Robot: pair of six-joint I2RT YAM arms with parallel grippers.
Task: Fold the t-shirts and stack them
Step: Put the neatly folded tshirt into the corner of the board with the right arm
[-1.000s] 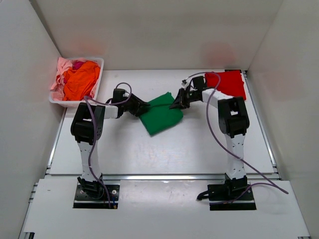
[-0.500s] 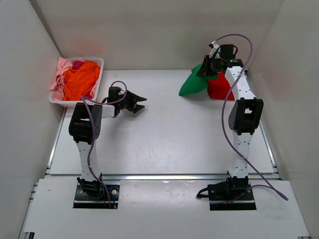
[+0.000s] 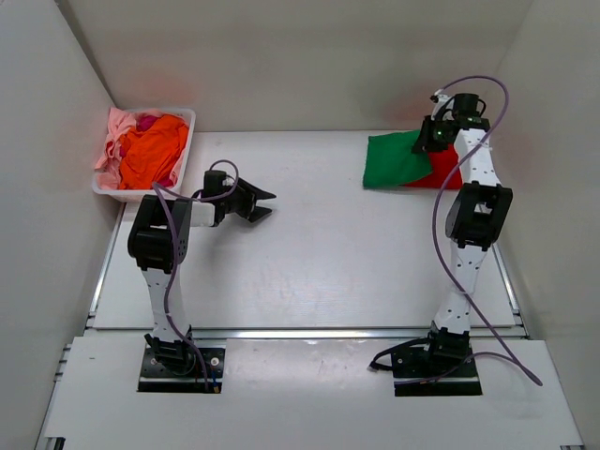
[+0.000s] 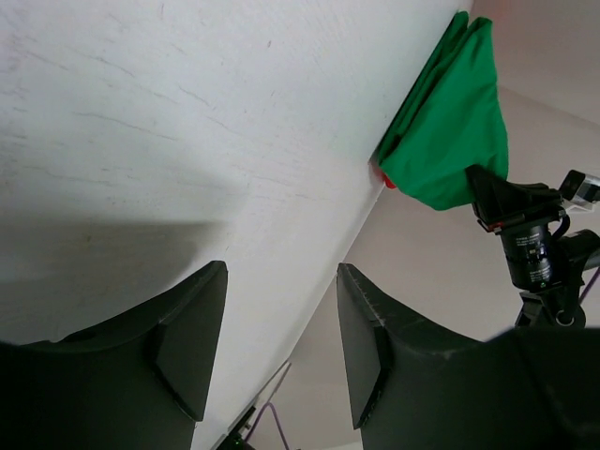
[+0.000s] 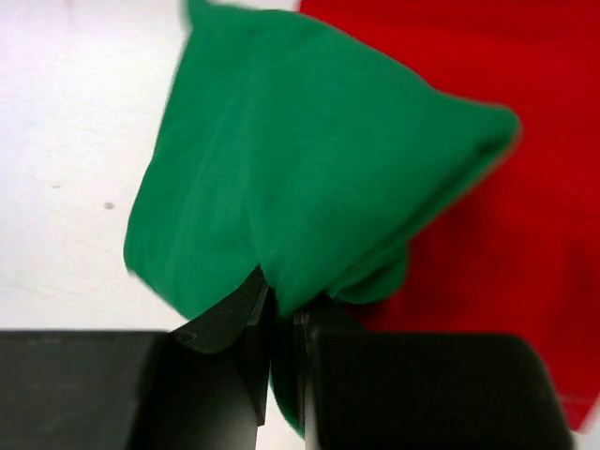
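Observation:
Next, I set the green t-shirt down slightly askew on top of the folded red t-shirt [image 3: 433,151] [image 5: 497,203] with my right gripper.
The folded dark green t-shirt [image 3: 396,160] hangs from my right gripper [image 3: 433,142] at the table's far right, partly over the folded red t-shirt [image 3: 443,167]. In the right wrist view the gripper [image 5: 283,314] is shut on a fold of the green shirt [image 5: 309,178], with the red shirt [image 5: 525,234] beneath and to the right. My left gripper [image 3: 265,202] is open and empty, low over the bare table at left centre; its wrist view [image 4: 281,328] shows the green shirt [image 4: 448,131] far off. Orange, pink and magenta shirts [image 3: 150,148] lie heaped in the basket.
The white plastic basket [image 3: 186,123] stands at the far left corner against the wall. White walls close in the table on the left, back and right. The right arm's purple cable [image 3: 492,89] loops above the wrist.
My right gripper has carried the green shirt from the table's centre up and over to the far right, now over the red shirt. My left gripper let go of it and stayed open at left centre.

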